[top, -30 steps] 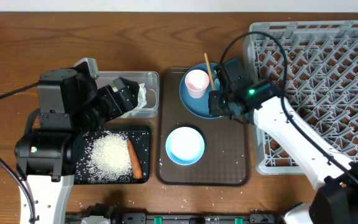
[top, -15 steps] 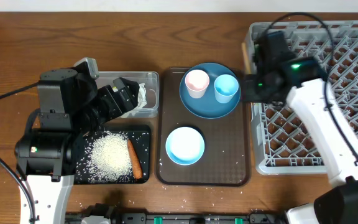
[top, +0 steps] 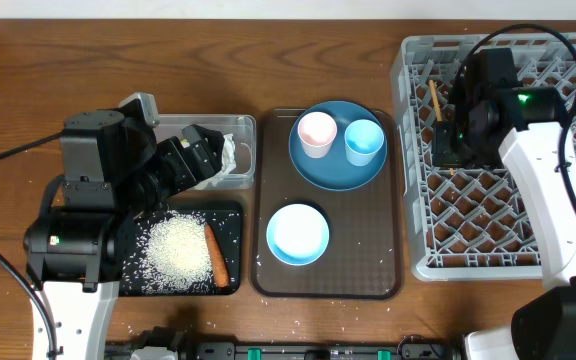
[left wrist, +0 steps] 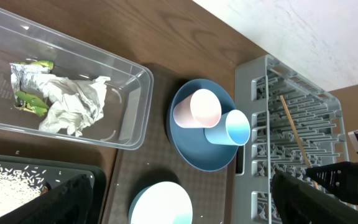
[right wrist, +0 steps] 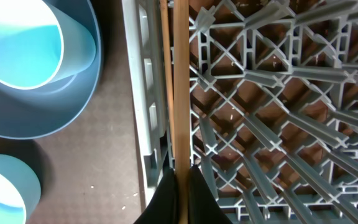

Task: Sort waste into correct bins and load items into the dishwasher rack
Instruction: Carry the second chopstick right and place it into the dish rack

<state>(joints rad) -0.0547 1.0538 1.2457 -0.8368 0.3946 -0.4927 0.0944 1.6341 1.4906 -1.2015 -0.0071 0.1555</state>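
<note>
The robot's right gripper should release the wooden chopstick in the grey dishwasher rack, beside the rack's side [top: 427, 177] [right wrist: 184, 73] facing the dark-blue plate.
My right gripper [top: 446, 140] [right wrist: 180, 177] is shut on the wooden chopsticks [top: 434, 102] [right wrist: 178, 81] and holds them over the left edge of the grey dishwasher rack [top: 528, 230] [right wrist: 278, 112]. The dark-blue plate [top: 336, 160] carries the pink cup [top: 316, 132] and the light-blue cup [top: 364, 140] on the brown serving tray [top: 368, 260]. The light-blue bowl [top: 297, 234] sits on that tray too. My left gripper [left wrist: 179, 211] is open above the clear tub. The crumpled wrapper [left wrist: 61, 99] lies in the clear tub [top: 240, 130]. Rice [top: 180, 250] and the carrot [top: 216, 255] lie in the black tray [top: 230, 215].
Loose rice grains lie scattered on the wooden table [top: 8, 100] near the front edge. A white wall [left wrist: 316, 31] runs behind the table. The left arm covers part of the clear tub and black tray in the overhead view.
My right gripper has lifted one chopstick off the plate and carried it right, over the rack's left edge. The left arm has not moved.
</note>
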